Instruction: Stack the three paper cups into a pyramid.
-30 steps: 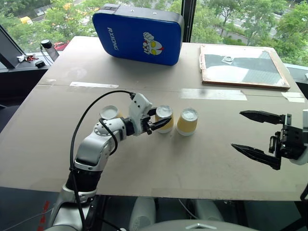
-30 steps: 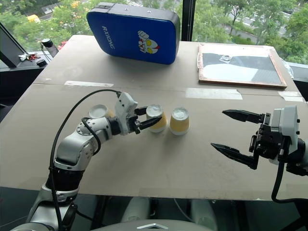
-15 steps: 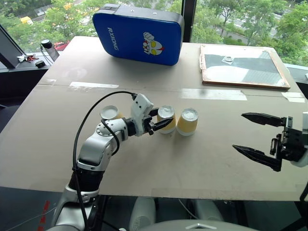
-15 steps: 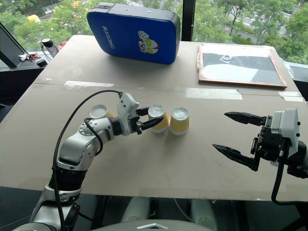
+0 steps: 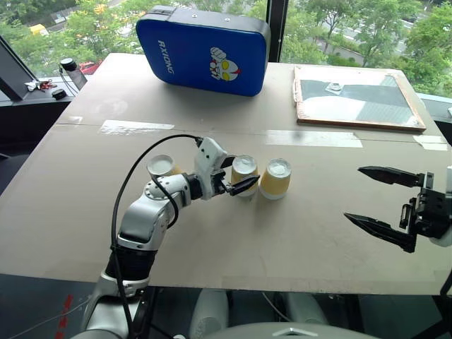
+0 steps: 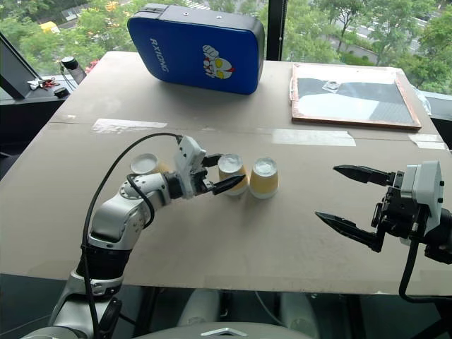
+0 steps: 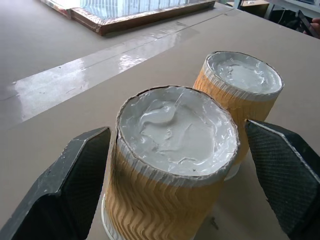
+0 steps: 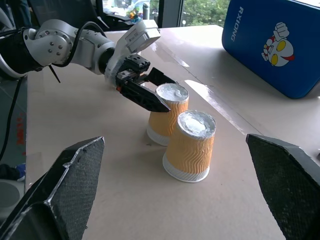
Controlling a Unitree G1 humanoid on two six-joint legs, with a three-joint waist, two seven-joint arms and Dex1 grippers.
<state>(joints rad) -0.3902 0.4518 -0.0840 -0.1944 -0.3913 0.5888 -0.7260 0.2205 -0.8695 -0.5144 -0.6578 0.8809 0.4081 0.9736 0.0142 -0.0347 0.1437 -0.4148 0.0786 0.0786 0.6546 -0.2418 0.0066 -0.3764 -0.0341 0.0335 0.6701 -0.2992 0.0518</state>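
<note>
The lone paper cup stands apart and will top the pyramid. So my left gripper needs to next close on the ribbed sides (image 5: 171, 171) of that cup.
Three paper cups stand upside down on the table, yellow-orange with ribbed sides and white bases. One cup (image 5: 161, 167) is off to the left behind my left arm. The middle cup (image 5: 244, 174) and the right cup (image 5: 275, 177) stand close side by side. My left gripper (image 5: 244, 171) is open around the middle cup (image 7: 172, 150), one finger (image 7: 80, 175) close by its side and the other finger (image 7: 280, 170) well clear of it. My right gripper (image 5: 354, 193) hangs open and empty over the table's right side, away from the cups.
A large blue pad (image 5: 203, 49) lies at the back of the table. A flat wood-framed board (image 5: 357, 99) lies at the back right. Shiny tape strips (image 5: 311, 138) cross the tabletop behind the cups. Small dark items (image 5: 67, 67) sit past the far left corner.
My left gripper's fingers have spread apart and let go of the middle cup, which stands on the table next to the right cup. The right gripper has moved slightly to the right.
</note>
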